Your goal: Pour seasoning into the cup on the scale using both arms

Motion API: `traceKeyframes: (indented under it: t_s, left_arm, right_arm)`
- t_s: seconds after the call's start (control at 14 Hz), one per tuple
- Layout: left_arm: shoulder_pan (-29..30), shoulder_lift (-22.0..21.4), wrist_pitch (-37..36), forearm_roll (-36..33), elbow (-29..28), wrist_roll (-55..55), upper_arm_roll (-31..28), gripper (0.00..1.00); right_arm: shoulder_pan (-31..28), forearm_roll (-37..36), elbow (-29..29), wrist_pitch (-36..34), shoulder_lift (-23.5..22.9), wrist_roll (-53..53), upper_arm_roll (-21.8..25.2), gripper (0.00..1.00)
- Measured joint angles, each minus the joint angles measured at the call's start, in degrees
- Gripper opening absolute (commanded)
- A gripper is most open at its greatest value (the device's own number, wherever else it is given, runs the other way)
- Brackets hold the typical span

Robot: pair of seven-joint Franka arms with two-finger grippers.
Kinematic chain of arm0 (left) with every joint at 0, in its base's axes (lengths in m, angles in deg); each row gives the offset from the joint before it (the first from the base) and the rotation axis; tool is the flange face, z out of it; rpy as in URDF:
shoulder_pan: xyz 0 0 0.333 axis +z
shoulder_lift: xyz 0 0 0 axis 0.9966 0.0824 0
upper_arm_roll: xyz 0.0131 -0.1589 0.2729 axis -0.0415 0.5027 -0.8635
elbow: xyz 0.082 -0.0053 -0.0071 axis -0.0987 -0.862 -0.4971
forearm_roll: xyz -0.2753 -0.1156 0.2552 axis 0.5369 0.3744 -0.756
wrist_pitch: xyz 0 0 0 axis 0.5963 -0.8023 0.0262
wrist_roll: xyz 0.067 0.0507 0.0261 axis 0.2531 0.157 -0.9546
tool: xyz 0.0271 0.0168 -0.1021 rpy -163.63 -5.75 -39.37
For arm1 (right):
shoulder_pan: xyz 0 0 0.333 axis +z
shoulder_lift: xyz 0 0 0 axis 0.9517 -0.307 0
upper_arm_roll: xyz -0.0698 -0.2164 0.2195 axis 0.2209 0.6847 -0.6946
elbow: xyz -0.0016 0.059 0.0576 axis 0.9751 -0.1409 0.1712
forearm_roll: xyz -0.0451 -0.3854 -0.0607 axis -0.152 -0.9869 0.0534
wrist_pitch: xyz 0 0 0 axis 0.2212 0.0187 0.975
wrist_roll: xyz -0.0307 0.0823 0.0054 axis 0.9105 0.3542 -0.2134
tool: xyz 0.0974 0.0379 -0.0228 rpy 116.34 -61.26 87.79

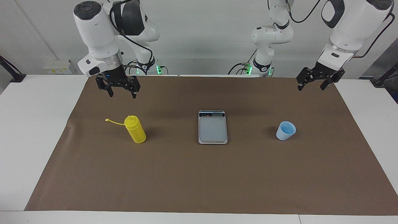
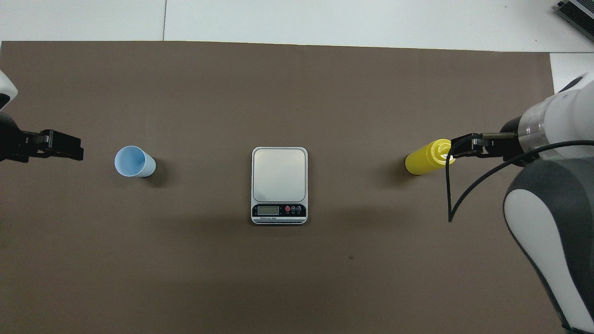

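Observation:
The robot's left gripper will next move to the light-blue cup and close at the cup's rim (image 2: 119,159), on the side nearer the left arm.
The yellow seasoning bottle (image 1: 136,130) stands upright on the brown mat toward the right arm's end, its cap strap (image 1: 113,122) hanging out to the side; it also shows in the overhead view (image 2: 424,160). The silver scale (image 1: 213,127) (image 2: 279,176) lies mid-mat with a bare plate, its display end nearer to the robots. The light-blue cup (image 1: 285,130) (image 2: 134,161) stands upright toward the left arm's end. My right gripper (image 1: 122,92) (image 2: 464,146) is open and empty, raised over the mat by the bottle, not touching it. My left gripper (image 1: 312,86) (image 2: 65,147) is open and empty, raised over the mat's edge.
The brown mat (image 1: 199,177) covers most of the white table (image 1: 31,124). A black cable (image 2: 452,195) loops down from the right arm near the bottle. A white socket box (image 1: 57,66) sits at the table's back edge by the right arm.

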Motion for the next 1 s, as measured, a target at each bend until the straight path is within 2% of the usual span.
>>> traceKeyframes:
  t_s: [0.79,1.0]
  left_arm:
    - [0.0,0.0,0.1,0.0,-0.1,0.2,0.1,1.0]
    - [0.0,-0.5,2.6,0.0,-2.6,0.2,0.0,1.0]
  right_arm:
    - [0.0,0.0,0.0,0.0,0.0,0.0,0.0,1.0]
    - [0.0,0.0,0.0,0.0,0.0,0.0,0.0,1.0]
